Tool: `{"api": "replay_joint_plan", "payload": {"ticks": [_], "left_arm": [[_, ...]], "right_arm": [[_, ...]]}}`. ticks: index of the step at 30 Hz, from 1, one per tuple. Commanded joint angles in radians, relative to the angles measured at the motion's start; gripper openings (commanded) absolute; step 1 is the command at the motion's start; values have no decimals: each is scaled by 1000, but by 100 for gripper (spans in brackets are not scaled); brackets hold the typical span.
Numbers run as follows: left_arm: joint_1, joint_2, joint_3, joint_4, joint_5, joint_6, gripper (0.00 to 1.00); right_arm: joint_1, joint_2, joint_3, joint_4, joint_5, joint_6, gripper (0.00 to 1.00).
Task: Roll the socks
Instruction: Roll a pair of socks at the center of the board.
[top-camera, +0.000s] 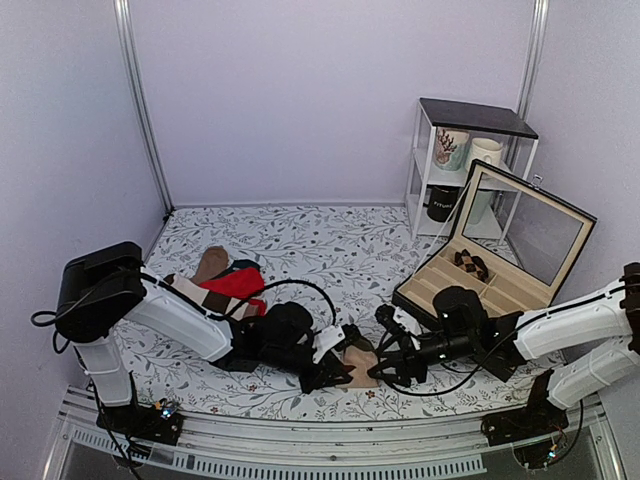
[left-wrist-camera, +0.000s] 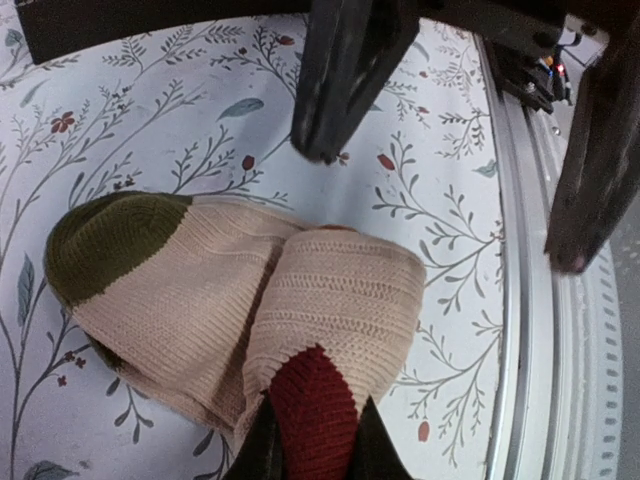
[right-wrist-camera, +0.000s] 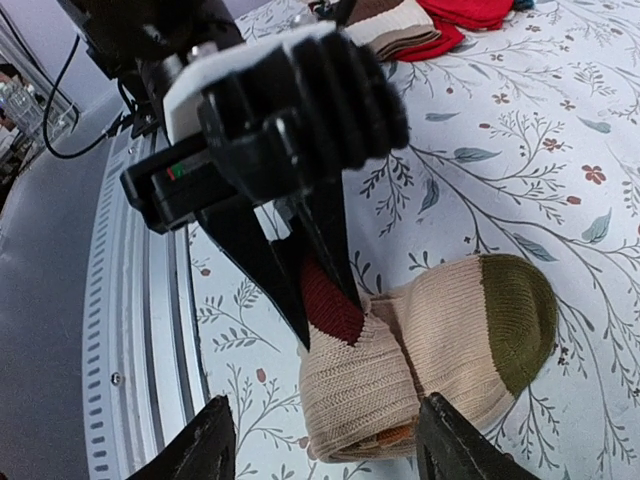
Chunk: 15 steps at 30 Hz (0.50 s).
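Observation:
My right gripper is at the roll's open edge, so it should reach farther in and pinch the roll (right-wrist-camera: 350, 358) beside the red patch before my left gripper opens.
The socks (right-wrist-camera: 430, 335) lie partly rolled near the table's front edge, tan with an olive toe (left-wrist-camera: 105, 240) and a dark red patch (left-wrist-camera: 312, 400). In the top view the socks (top-camera: 360, 362) sit between both arms. My left gripper (left-wrist-camera: 312, 430) is shut on the red patch at the roll's end; the left gripper (right-wrist-camera: 320, 290) shows as two dark fingers pinching it in the right wrist view. My right gripper (right-wrist-camera: 325, 425) stands open, a finger on either side of the roll without touching it. The right gripper (top-camera: 388, 365) faces the left gripper (top-camera: 338, 372).
A heap of other socks (top-camera: 225, 282), with a bright red sock (right-wrist-camera: 470, 12) and a cream brown-banded sock (right-wrist-camera: 395, 25), lies back left. An open box (top-camera: 480, 285) and a shelf with mugs (top-camera: 462, 160) stand right. The metal front rail (top-camera: 300, 440) runs just beside the socks.

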Motion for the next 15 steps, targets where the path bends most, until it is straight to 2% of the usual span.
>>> {"api": "replay_joint_plan", "payload": {"ticks": [1,6,15], "left_arm": [[18,135,-58,-314,-49,-6,0],[19,140,-64,-308,-44,-6,0],[20,139,-63,-308,-40,0,0]], "right_arm": [[3,71,-25,132,-55,-70,63],[4,100,-22,173,-25,-80,65],[27,248,-3,227,5,-92,65]]}}
